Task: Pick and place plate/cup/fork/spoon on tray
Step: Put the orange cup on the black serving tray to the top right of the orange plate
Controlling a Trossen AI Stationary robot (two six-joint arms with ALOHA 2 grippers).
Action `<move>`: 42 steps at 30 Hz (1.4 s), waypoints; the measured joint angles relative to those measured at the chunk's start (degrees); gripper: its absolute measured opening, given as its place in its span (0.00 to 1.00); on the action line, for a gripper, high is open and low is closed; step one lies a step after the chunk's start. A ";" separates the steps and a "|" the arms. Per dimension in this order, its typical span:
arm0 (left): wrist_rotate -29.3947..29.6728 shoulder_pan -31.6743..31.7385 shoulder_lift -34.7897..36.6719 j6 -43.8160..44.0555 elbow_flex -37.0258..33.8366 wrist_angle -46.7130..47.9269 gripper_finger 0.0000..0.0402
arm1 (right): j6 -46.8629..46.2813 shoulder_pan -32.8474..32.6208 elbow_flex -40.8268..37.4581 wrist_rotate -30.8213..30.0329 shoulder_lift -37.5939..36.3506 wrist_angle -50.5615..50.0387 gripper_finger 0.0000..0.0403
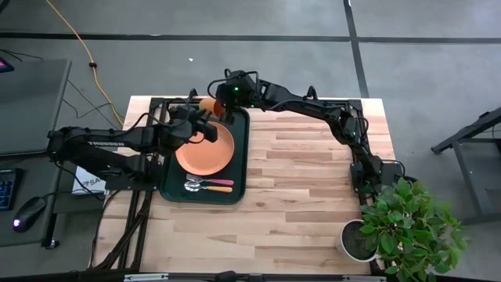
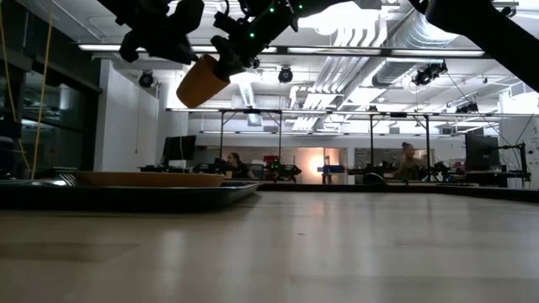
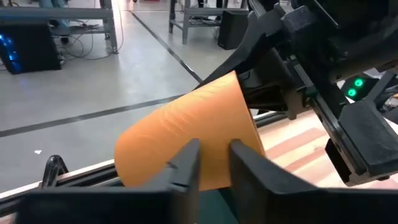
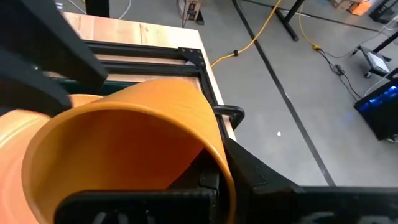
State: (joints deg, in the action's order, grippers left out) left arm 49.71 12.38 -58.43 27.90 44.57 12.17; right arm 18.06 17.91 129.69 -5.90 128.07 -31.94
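My right gripper has the orange cup, tilted over the tray's far end. It will set the cup free on the bare wood (image 1: pixel 257 135) beside the far half of the dark green tray.
The orange cup (image 1: pixel 207 104) hangs tilted in the air over the far end of the dark green tray (image 1: pixel 239 192), held by my right gripper (image 1: pixel 218 100). It also shows in the low view (image 2: pixel 202 80). My left gripper (image 1: pixel 208 129) hovers over the orange plate's (image 1: pixel 205 150) far part. Its fingers stand a narrow gap apart (image 3: pixel 214 162), just short of the cup's side (image 3: pixel 186 130). The plate lies flat in the tray. The spoon (image 1: pixel 213 182) and the pink-handled fork (image 1: pixel 215 189) lie side by side on the tray's near end. My right gripper holds the cup at its rim (image 4: pixel 214 155), coming from the table's right. One finger (image 4: pixel 255 177) lies outside the wall; the other is inside the cup's mouth. The cup's mouth faces the gripper. The cup is lifted clear, tilted, with its base lower (image 2: pixel 187 94).
A grey pot with a green plant (image 1: pixel 407 223) stands at the table's near right corner. The bare wooden table top (image 1: pixel 305 180) stretches right of the tray. A black frame rail (image 4: pixel 186 53) runs along the table's far edge.
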 joint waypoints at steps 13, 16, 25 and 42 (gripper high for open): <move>-1.71 -2.52 7.76 -3.49 4.01 6.56 0.04 | -0.17 1.40 0.46 -11.45 -1.46 -4.48 0.00; -1.51 -3.30 10.57 2.32 3.09 7.98 0.01 | -1.71 2.48 0.59 -13.59 -2.34 -15.99 0.00; -10.90 -5.74 11.88 13.45 -9.29 -10.06 0.00 | -17.02 3.41 -4.79 -0.85 -3.16 -50.50 0.00; -25.18 -5.70 5.92 18.46 -12.23 -20.33 0.00 | -28.58 3.13 -24.34 3.49 -3.52 -36.20 0.00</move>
State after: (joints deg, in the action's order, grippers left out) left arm 24.53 6.68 -52.51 46.36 32.34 -8.16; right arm -10.52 21.04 105.35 -2.42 124.55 -68.14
